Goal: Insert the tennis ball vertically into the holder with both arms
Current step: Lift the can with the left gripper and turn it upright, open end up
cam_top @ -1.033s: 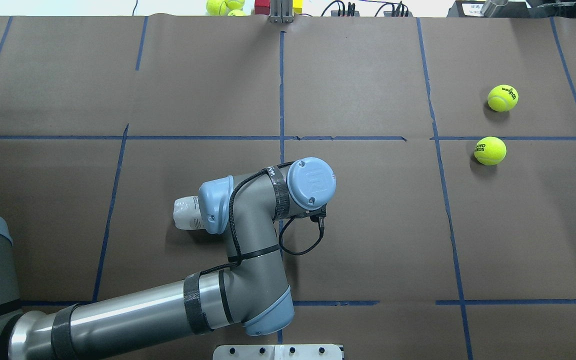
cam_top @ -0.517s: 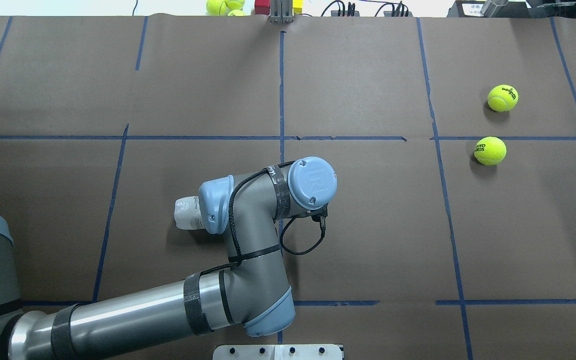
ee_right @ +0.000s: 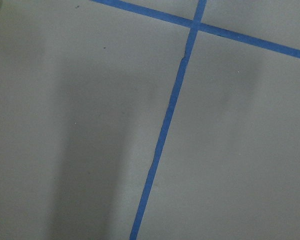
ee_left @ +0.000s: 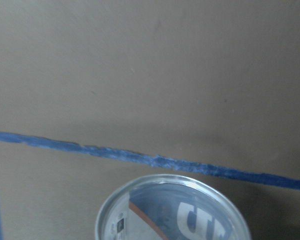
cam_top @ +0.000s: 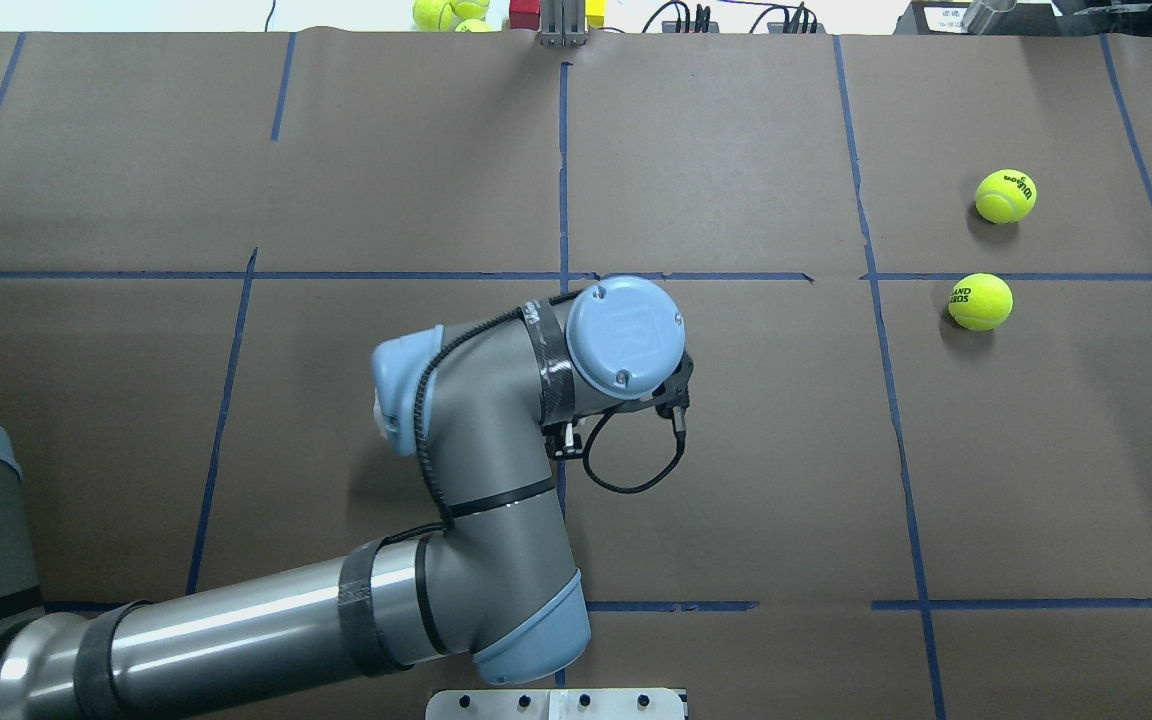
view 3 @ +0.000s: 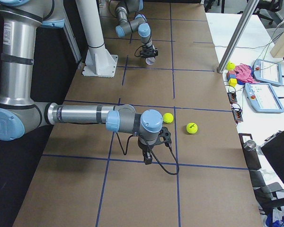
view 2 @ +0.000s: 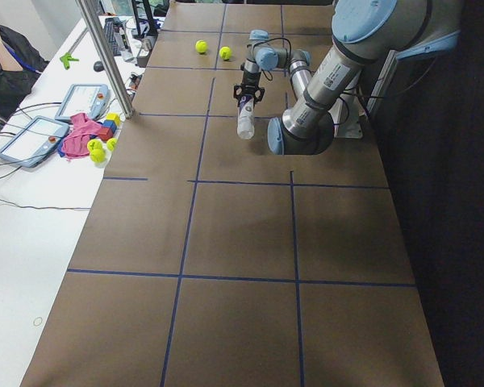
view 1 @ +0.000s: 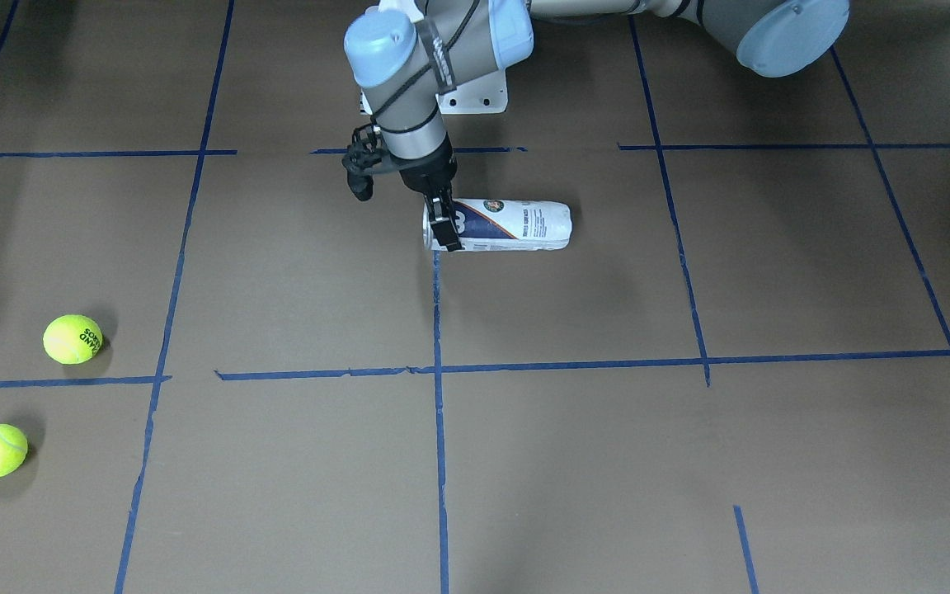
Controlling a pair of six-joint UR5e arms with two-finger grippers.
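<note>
Next, I let go of the holder with my left gripper, upright on the centre tape line (view 1: 444, 304), between the mount plate and the tape crossing.
The holder (view 1: 508, 224), a clear tube with a navy-and-white label, is held on its side a little above the table, near the middle. My left gripper (view 1: 443, 224) holds the end nearer the centre tape line, fingers closed across it. The left wrist view shows the holder's round rim (ee_left: 172, 210) at the bottom edge. In the overhead view the left arm (cam_top: 496, 420) covers the holder almost wholly. Two tennis balls (cam_top: 1005, 196) (cam_top: 980, 302) lie far right. My right gripper (view 3: 146, 158) points down at bare paper near them; I cannot tell if it is open.
The white mount plate (cam_top: 556, 703) sits at the near edge. More balls (cam_top: 446, 12) and coloured blocks lie beyond the far edge. An operator (view 2: 4, 56) sits by the side table with tablets. A metal post (view 3: 236, 38) stands at the far edge.
The left arm's wrist has turned and shifted a little away from the robot. The holder's end that stuck out to the left of the wrist is now almost hidden under it.
</note>
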